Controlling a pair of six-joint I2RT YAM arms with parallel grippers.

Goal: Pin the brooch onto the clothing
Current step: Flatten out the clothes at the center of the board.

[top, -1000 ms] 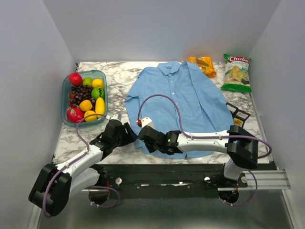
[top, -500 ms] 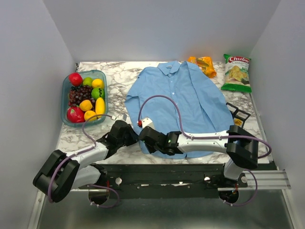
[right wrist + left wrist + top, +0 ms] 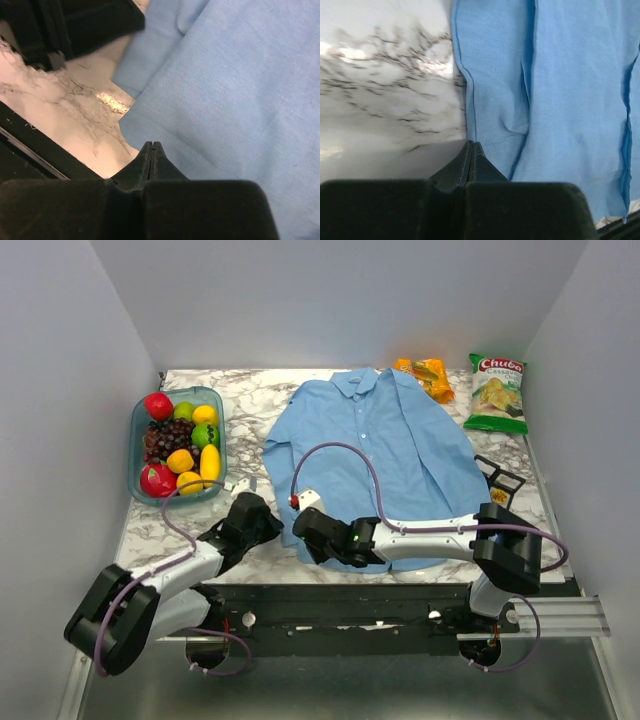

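The sleeve is partly under the side edge of the clothing. My right gripper will take the hem corner [image 3: 127,125] and hold it while my left gripper pulls the sleeve free.
The clothing [image 3: 375,440], a light blue shirt, lies flat on the marble table, collar at the far end. My left gripper [image 3: 272,524] sits at its near left edge. In the left wrist view that gripper [image 3: 471,145] is shut with the seamed edge of the clothing [image 3: 560,100] running into its tips. My right gripper [image 3: 302,533] is close beside it over the near hem. Seen from the right wrist, this gripper [image 3: 153,145] is shut above the clothing [image 3: 235,85] with nothing visibly held. I cannot pick out the brooch in any view.
A glass dish [image 3: 136,455] full of fruit stands at the left. A chips bag [image 3: 497,392] and an orange snack packet [image 3: 425,376] lie at the back right. Small black trays [image 3: 500,480] sit right of the shirt. The table's front edge is just below both grippers.
My left gripper has closed from open to shut at the shirt's left edge, and its arm shifted slightly. The right arm has barely moved.
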